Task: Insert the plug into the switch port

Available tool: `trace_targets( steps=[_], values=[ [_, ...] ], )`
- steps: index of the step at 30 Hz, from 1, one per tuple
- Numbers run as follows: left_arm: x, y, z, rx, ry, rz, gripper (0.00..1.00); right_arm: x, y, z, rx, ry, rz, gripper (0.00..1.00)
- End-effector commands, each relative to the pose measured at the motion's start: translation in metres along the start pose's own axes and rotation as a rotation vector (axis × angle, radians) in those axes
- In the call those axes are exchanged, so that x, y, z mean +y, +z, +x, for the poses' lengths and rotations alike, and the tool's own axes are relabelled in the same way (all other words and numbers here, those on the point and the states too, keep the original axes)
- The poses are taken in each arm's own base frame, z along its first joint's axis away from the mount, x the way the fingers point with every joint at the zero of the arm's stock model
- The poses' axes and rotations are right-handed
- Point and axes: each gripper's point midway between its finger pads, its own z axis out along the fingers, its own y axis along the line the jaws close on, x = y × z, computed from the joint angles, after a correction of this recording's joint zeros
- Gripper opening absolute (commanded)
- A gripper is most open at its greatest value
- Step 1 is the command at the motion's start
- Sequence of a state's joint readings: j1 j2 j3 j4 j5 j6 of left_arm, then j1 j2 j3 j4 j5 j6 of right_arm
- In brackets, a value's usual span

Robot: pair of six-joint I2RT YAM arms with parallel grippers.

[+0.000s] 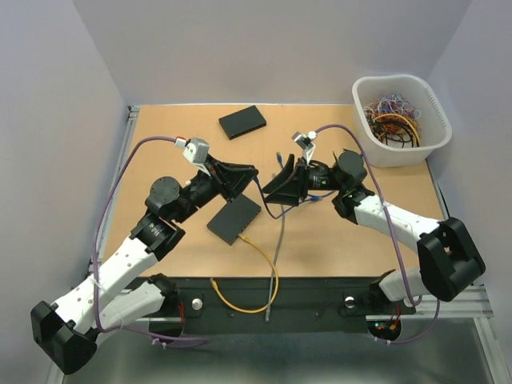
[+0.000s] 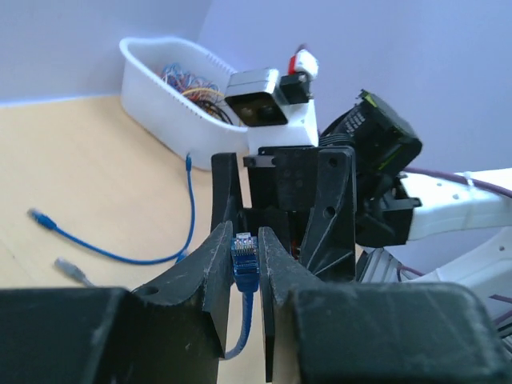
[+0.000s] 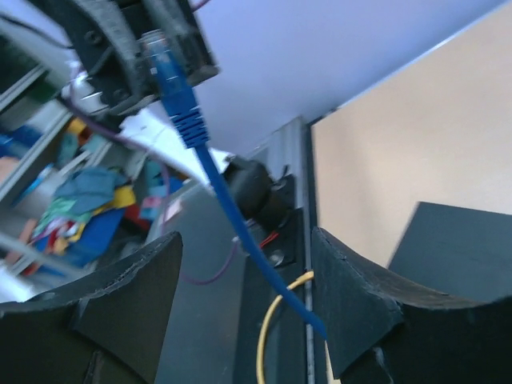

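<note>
The blue plug will pass from my left gripper's hold to between the fingertips of my right gripper (image 1: 263,194) (image 2: 274,240), above the table.
The blue plug (image 2: 244,258) stands upright between the fingers of my left gripper (image 2: 246,234), which is shut on it, with its blue cable hanging below. Above the table's middle, my left gripper (image 1: 244,178) faces my right gripper (image 1: 280,186) almost tip to tip. My right gripper (image 3: 248,272) is open; the blue cable (image 3: 240,232) runs through the gap without being gripped, and the plug (image 3: 172,80) shows above it. The switch (image 1: 234,218) is a flat black box lying on the table below both grippers. Its ports do not show clearly.
A yellow cable (image 1: 256,276) runs from the switch over the table's near edge, with a grey cable (image 1: 278,240) beside it. A second black box (image 1: 242,122) lies at the back. A white basket (image 1: 400,118) of cables stands at the back right.
</note>
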State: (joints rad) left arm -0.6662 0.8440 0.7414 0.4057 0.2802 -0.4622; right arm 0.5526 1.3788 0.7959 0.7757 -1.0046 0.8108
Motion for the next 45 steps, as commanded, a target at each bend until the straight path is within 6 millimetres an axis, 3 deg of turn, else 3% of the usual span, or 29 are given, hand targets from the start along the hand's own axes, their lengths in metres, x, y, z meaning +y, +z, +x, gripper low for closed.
trace_targets(
  steps=[1,13,27,45],
  values=[
    [-0.012,-0.006,-0.004,-0.041,0.057,0.079,0.0,0.051,0.0,-0.021,0.009,-0.09,-0.203,0.7],
    [-0.014,-0.004,0.003,-0.042,0.003,0.106,0.0,0.057,0.007,-0.045,-0.065,-0.123,-0.226,0.58],
    [-0.034,-0.012,-0.001,-0.041,-0.014,0.198,0.0,0.034,0.015,-0.051,-0.112,-0.088,-0.179,0.5],
    [-0.028,-0.007,0.0,-0.08,-0.052,0.188,0.0,0.041,0.012,-0.046,-0.099,-0.088,-0.195,0.35]
  ],
)
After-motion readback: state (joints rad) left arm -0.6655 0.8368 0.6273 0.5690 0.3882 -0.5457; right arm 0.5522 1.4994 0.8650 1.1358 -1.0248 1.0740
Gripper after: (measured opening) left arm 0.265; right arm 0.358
